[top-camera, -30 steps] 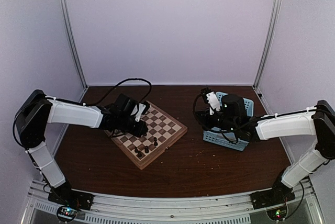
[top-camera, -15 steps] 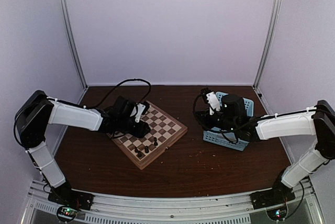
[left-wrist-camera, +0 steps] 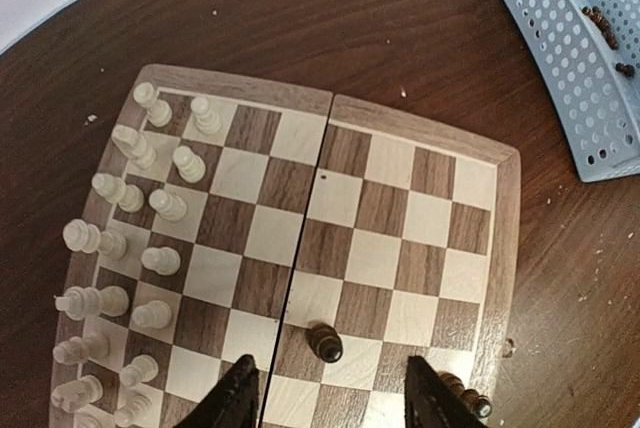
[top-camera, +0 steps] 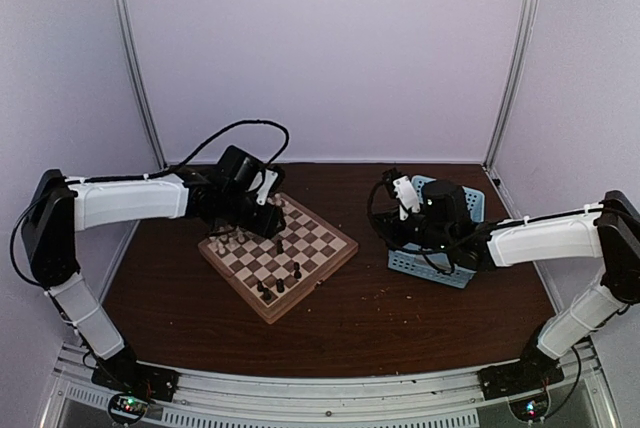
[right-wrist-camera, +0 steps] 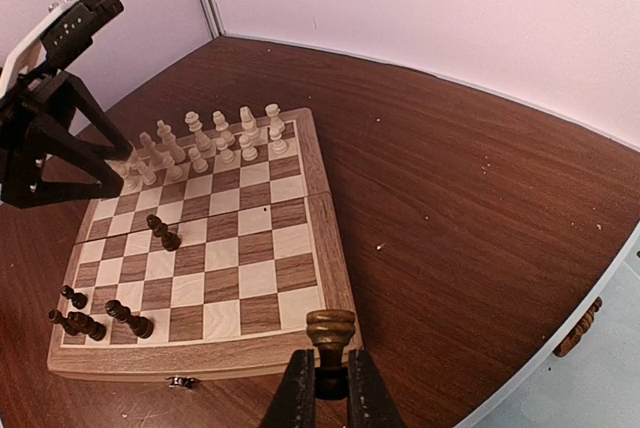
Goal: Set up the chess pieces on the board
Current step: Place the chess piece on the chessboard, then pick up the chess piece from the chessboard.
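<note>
Next, I take the dark piece with my left gripper and set it in the open square (top-camera: pixel 289 279) of the dark pieces' edge row, because it stands mid-board, away from that row.
The board (top-camera: pixel 318 248) lies left of centre, with cream chess pieces (left-wrist-camera: pixel 150 248) in two rows along its left side. A dark piece (left-wrist-camera: pixel 325 344) stands alone on a mid-board square, right under my left gripper (left-wrist-camera: pixel 328 368). That gripper hangs open above it and its fingers do not touch it. Several more dark pieces (right-wrist-camera: pixel 95 320) sit at the board's near corner. My right gripper (right-wrist-camera: pixel 330 363) hovers off the board's right edge, by the basket. It is shut on a dark brown piece (right-wrist-camera: pixel 330 331), held by its lower end.
A light blue lattice basket (left-wrist-camera: pixel 575 58) stands on the brown table right of the board, with a few dark pieces (left-wrist-camera: pixel 600 23) inside. The left arm's cable (top-camera: pixel 235 138) loops above the board's far corner. Walls and frame posts close in the table.
My left gripper has opened and lifted away from the board. The dark piece it left now stands on its square. The right arm has not moved.
</note>
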Controlling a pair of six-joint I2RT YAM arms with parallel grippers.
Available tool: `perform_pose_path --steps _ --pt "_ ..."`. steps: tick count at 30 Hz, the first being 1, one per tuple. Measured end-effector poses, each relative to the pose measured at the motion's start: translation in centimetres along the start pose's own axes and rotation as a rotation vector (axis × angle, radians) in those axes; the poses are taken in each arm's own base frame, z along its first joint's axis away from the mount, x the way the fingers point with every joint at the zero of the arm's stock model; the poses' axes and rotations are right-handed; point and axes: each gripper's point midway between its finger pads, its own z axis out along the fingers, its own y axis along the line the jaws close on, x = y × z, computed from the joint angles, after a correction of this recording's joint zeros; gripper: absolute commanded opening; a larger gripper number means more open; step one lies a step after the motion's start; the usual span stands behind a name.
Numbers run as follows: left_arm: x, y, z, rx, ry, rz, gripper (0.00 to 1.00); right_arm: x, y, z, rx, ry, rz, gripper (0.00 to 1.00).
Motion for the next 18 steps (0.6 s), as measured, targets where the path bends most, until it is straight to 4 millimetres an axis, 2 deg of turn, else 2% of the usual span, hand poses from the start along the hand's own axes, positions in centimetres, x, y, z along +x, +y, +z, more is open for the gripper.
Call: perform_pose_path --steps 5,8,18 --pt "-1.8 -0.1 -1.5 -0.002 0.060 -0.006 0.49 0.2 0.0 0.1 -0.003 0.007 0.000 0.00" --pt "-2.0 -0.4 -1.6 0.015 0.119 -0.012 0.47 0.5 0.0 0.3 -0.004 0.016 0.000 0.00" --pt "1.2 -1.2 0.3 0.060 0.315 -0.021 0.46 0.7 0.1 0.4 -0.006 0.027 -0.001 0.00"
